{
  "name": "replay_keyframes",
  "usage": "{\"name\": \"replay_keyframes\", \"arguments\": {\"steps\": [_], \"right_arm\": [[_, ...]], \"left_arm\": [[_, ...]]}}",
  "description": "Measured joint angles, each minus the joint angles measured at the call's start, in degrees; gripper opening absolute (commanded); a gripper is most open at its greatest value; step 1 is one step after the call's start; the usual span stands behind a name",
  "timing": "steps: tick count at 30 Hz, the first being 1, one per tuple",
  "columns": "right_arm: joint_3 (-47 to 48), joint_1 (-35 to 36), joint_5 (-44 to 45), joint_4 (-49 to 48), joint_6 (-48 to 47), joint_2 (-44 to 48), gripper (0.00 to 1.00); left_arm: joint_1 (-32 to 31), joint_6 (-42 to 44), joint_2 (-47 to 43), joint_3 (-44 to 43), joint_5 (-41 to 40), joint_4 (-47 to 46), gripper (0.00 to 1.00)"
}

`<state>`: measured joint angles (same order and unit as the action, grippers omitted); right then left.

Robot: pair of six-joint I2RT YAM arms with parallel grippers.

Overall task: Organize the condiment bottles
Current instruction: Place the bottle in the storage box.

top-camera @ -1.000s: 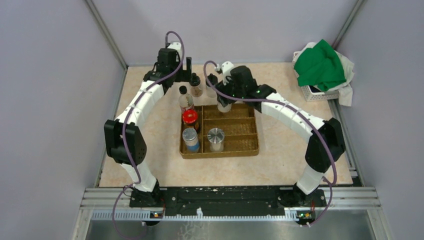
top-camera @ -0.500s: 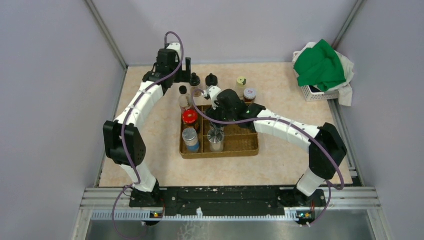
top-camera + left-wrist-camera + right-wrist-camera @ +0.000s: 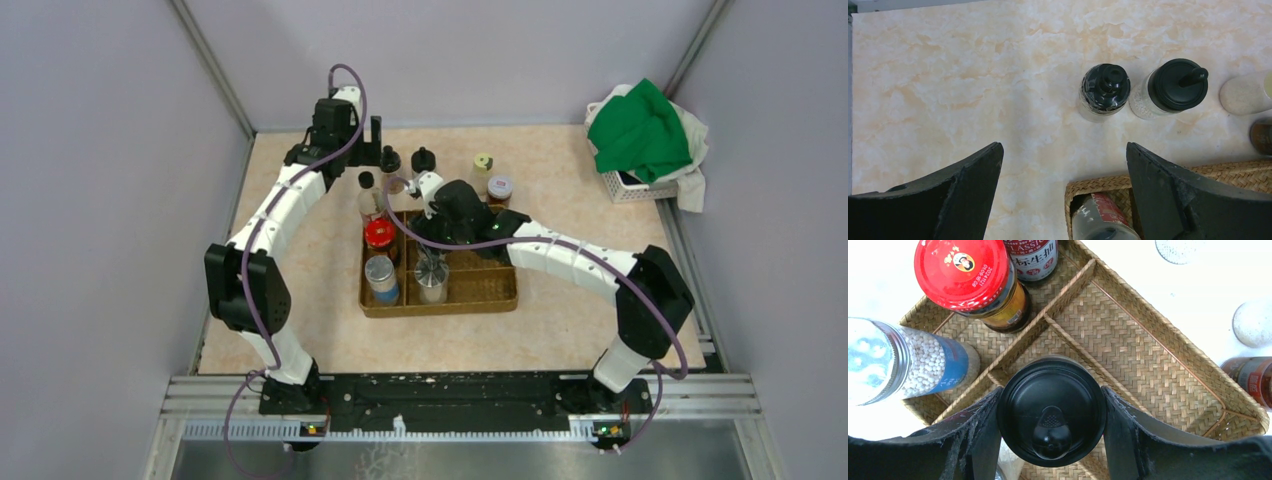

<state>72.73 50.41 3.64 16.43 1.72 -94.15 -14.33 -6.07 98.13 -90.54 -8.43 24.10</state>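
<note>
Next, I let go of the black-lidded jar with my right gripper in the tray's middle compartment (image 3: 433, 259) (image 3: 1063, 382), just behind the silver-lidded jar.
My right gripper (image 3: 1051, 392) is shut on a black-lidded jar (image 3: 1051, 412) and holds it over the brown woven tray (image 3: 1148, 365), close to the silver-lidded jar (image 3: 432, 272). In the tray's left column stand a tall red-labelled bottle (image 3: 372, 198), a red-lidded jar (image 3: 963, 270) and a blue-labelled shaker (image 3: 908, 362). My left gripper (image 3: 1064, 150) is open and empty above the table behind the tray's back left corner (image 3: 1098, 186). Two black-lidded jars (image 3: 1104, 90) (image 3: 1175, 87) stand beyond it. A yellow-green-lidded jar (image 3: 483, 164) and a white-lidded jar (image 3: 500, 187) stand behind the tray.
A white basket (image 3: 628, 182) with green and white cloth stands at the back right corner. Grey walls close in the table at left, back and right. The tray's back right compartment (image 3: 485, 270) holds nothing.
My right gripper has carried the black-lidded jar from the tray's back edge forward to beside the silver-lidded jar, uncovering the jars behind the tray. The left arm has stayed put.
</note>
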Motion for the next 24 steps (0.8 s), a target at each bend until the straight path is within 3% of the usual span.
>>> {"name": "replay_keyframes", "arguments": {"steps": [24], "right_arm": [[0.48, 0.0, 1.22, -5.35, 1.27, -4.66, 0.36]], "left_arm": [[0.0, 0.0, -0.17, 0.28, 0.0, -0.02, 0.99]]}}
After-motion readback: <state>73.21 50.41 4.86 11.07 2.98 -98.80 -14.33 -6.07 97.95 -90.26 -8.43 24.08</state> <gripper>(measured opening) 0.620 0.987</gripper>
